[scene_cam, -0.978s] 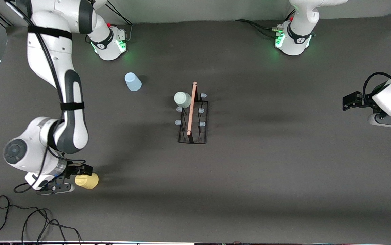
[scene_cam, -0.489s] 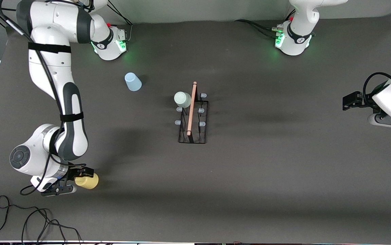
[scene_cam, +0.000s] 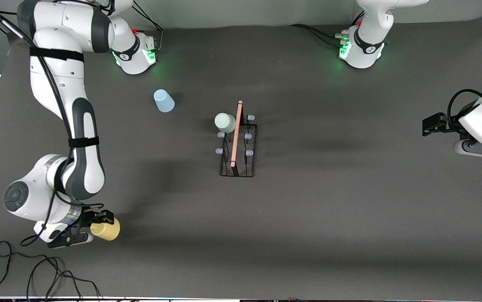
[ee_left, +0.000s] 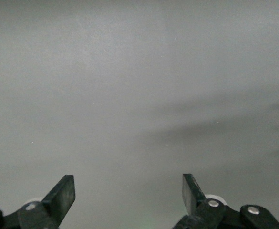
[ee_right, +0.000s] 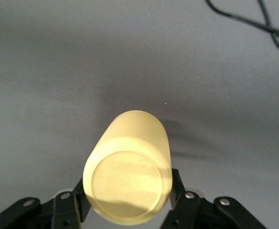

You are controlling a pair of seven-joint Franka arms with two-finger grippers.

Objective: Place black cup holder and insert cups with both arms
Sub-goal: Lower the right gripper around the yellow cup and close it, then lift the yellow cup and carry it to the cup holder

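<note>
I should use my right gripper to let go of the yellow cup, now held low and upside down, on the black cup holder's front peg (scene_cam: 222,156) along the side of the pale green cup.
The black cup holder (scene_cam: 238,147) stands mid-table with its wooden handle on top. A pale green cup (scene_cam: 224,123) sits upside down on one of its pegs, on the side toward the robots' bases. A light blue cup (scene_cam: 164,101) stands upside down on the table, toward the right arm's base. My right gripper (scene_cam: 94,226) (ee_right: 127,191) is low at the right arm's end of the table, shut on the yellow cup (scene_cam: 107,229) (ee_right: 129,167), which is upside down, its base toward the wrist. My left gripper (scene_cam: 431,124) (ee_left: 129,191) waits open at the left arm's end, holding nothing.
Loose black cables (scene_cam: 35,268) (ee_right: 253,21) lie on the table near the front corner, close to the right gripper. The two arm bases (scene_cam: 134,54) (scene_cam: 360,50) stand along the table's edge farthest from the front camera.
The right gripper's fingers have closed on the yellow cup. The cup and wrist have shifted slightly toward the front camera. The left arm has not moved.
</note>
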